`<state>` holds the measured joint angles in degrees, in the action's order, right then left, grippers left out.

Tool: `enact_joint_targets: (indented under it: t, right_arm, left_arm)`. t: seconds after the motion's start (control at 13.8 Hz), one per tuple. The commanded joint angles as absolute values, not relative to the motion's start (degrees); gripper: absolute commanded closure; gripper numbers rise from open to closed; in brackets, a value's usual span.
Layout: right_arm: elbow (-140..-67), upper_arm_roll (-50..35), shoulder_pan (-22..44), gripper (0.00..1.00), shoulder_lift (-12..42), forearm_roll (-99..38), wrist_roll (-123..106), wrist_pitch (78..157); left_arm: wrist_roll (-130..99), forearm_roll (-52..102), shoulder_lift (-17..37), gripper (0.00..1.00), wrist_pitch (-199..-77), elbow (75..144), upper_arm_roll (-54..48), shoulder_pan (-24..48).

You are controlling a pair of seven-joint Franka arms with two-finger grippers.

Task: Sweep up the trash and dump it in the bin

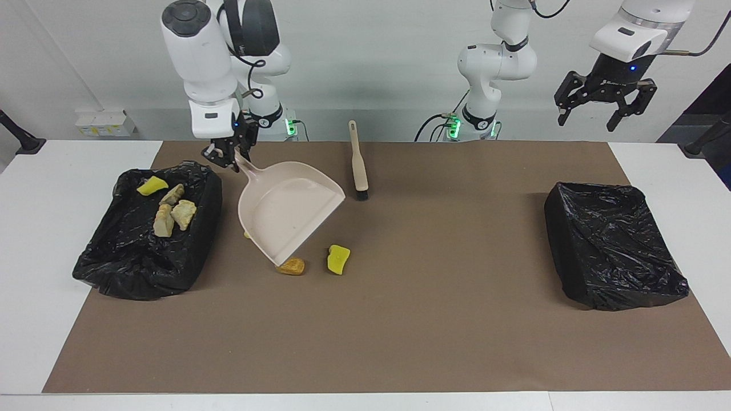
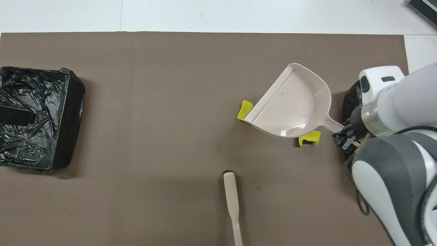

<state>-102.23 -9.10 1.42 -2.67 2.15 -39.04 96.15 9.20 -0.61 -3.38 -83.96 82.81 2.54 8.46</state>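
Observation:
Next, I release the dustpan, now tilted high above the mat, from my right gripper on the brown mat (image 2: 200, 99) beside the yellow sponge chunk, toward the empty bin.
My right gripper (image 1: 228, 153) is shut on the handle of the empty beige dustpan (image 1: 282, 205), which tilts with its lip high above the mat. Below the lip lie a golden-brown lump (image 1: 292, 266) and a yellow sponge chunk (image 1: 338, 259). Another yellow chunk (image 2: 310, 137) peeks from under the pan. The black-lined bin (image 1: 203, 228) at the right arm's end holds a yellow chunk (image 1: 152, 185) and three pale bread lumps (image 1: 171, 212). In the overhead view the dustpan (image 2: 290, 106) hides the brown lump. My left gripper (image 1: 605, 103) waits open, high over the left arm's end.
A beige brush (image 1: 358, 165) lies on the brown mat nearer the robots than the dustpan; it also shows in the overhead view (image 2: 231, 201). A second black-lined bin (image 1: 614, 245) stands at the left arm's end, with no scraps showing in it.

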Motion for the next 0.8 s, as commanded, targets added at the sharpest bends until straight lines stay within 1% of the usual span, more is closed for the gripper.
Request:
enact_joint_targets:
  t: [0.0, 0.22, 0.73]
  right_arm:
    - [-102.66, -8.88, 2.63, 1.0, -2.37, 0.35, -34.39, 97.91]
    - [-102.66, -8.88, 5.36, 1.0, -1.58, 0.35, -29.28, 99.05]
    - [-102.57, -8.88, 5.8, 1.0, -1.05, -2.55, -26.72, 100.89]
  left_arm:
    - [9.32, -0.44, -4.13, 0.0, -83.23, 83.14, 2.2, 7.74]
    - [9.32, -0.44, -4.13, 0.0, -83.23, 83.14, 2.2, 7.82]
    - [9.32, -0.44, -4.13, 0.0, -83.23, 83.14, 2.2, 7.82]
